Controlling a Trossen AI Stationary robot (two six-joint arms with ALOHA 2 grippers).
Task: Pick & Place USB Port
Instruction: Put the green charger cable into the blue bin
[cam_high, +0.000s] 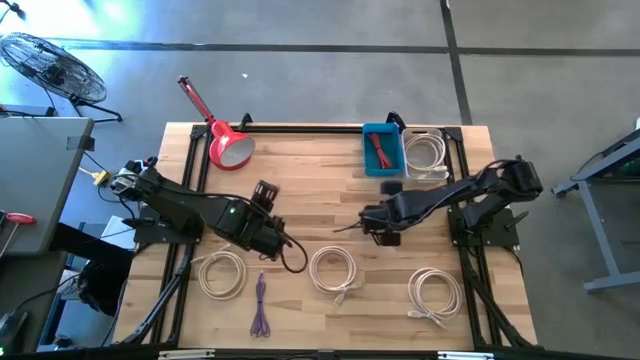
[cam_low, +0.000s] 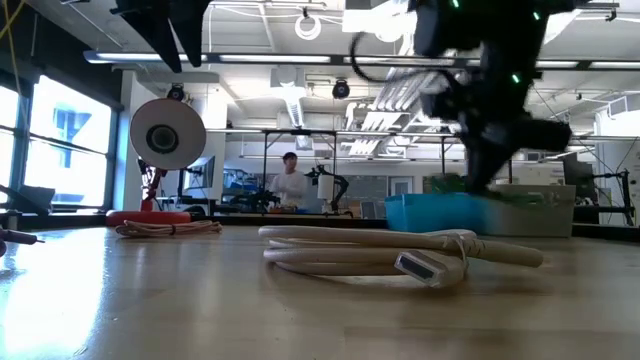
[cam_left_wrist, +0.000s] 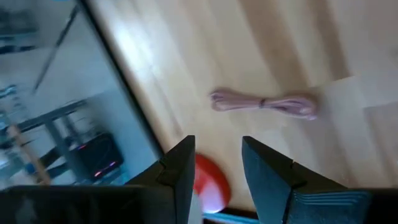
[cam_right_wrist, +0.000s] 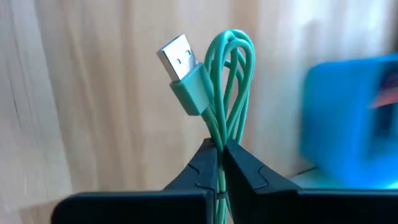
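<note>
Next, my right gripper releases the teal USB cable inside the blue bin (cam_high: 374, 153) (cam_right_wrist: 387, 84), next to the red cable. The teal cable is now over the table's middle.
A teal USB cable (cam_right_wrist: 227, 81), folded into loops, has a silver plug (cam_right_wrist: 177, 55) on one end. My right gripper (cam_right_wrist: 221, 152) is shut on it, over the table's middle (cam_high: 380, 228), on the near side of the blue bin (cam_high: 383, 150). That bin shows blurred beside the cable in the right wrist view (cam_right_wrist: 351, 118). My left gripper (cam_left_wrist: 217, 168) is open and empty, left of centre (cam_high: 270, 238). It faces a pink cable bundle (cam_left_wrist: 264, 102) that lies flat on the wood. My right gripper pinches the teal cable's folded strands (cam_right_wrist: 219, 138) between its two shut fingers. The loops and the plug end stick out past the fingertips, clear of the wood behind them. Whether the rest of the cable touches the table is hidden behind the fingers.
The blue bin holds a red cable; a clear bin (cam_high: 426, 152) beside it holds a white one. Three white cable coils (cam_high: 222, 272) (cam_high: 333, 270) (cam_high: 435, 292) and a purple bundle (cam_high: 260, 310) lie near the near edge. A red lamp (cam_high: 228, 145) sits far left.
</note>
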